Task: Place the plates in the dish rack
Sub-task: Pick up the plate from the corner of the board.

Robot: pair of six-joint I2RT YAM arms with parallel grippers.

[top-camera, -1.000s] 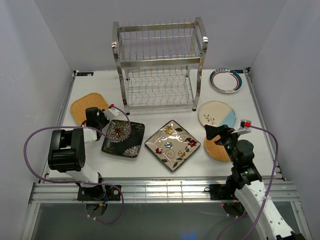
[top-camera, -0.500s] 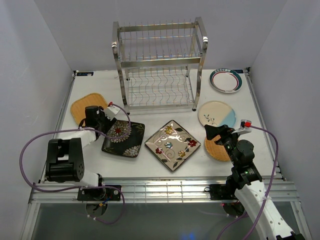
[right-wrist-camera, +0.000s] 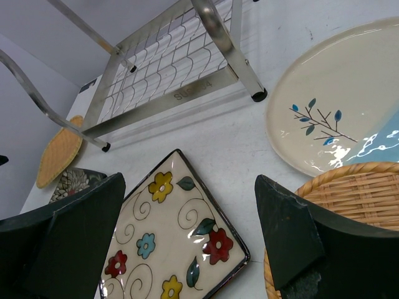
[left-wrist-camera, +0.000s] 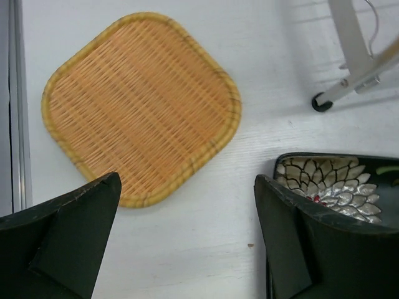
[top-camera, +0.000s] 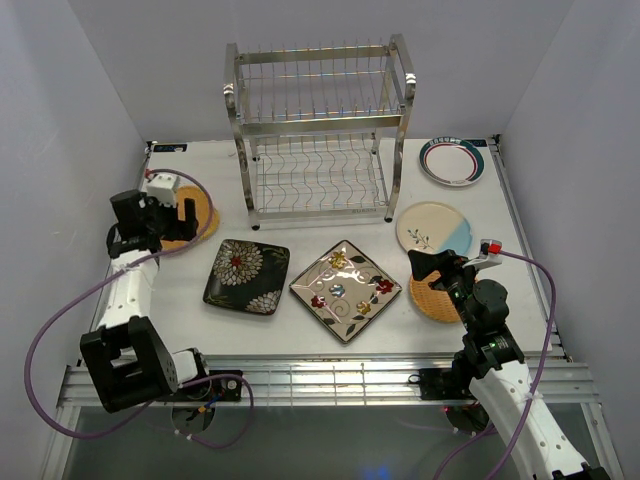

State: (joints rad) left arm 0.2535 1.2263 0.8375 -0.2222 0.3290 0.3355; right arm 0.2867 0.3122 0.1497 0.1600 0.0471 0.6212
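I need to next close my left gripper on the woven orange plate's rim (top-camera: 167, 243) (left-wrist-camera: 93, 176) next to its near corner, on the side that faces the table's rail.
The empty steel dish rack (top-camera: 318, 130) stands at the back of the table. My left gripper (top-camera: 188, 212) hovers open over the near edge of a woven orange plate (left-wrist-camera: 140, 106), with bare table between its fingers (left-wrist-camera: 81, 218). A black square plate with white flowers (top-camera: 247, 276) lies just to its right. My right gripper (top-camera: 425, 265) hangs open and empty, between the cream floral square plate (right-wrist-camera: 156, 249) and a second woven plate (top-camera: 440, 298). A cream-blue round plate (top-camera: 434, 228) and a teal-rimmed round plate (top-camera: 453, 161) lie at the right.
The rack's foot (left-wrist-camera: 321, 104) rests close to the woven plate and the black plate. The table's left rail (left-wrist-camera: 15, 106) runs beside the woven plate. White walls close in both sides.
My left gripper has opened wide and swung left and back, from the black flowered plate's edge to over the woven plate. The black plate stays flat. The right arm has not moved.
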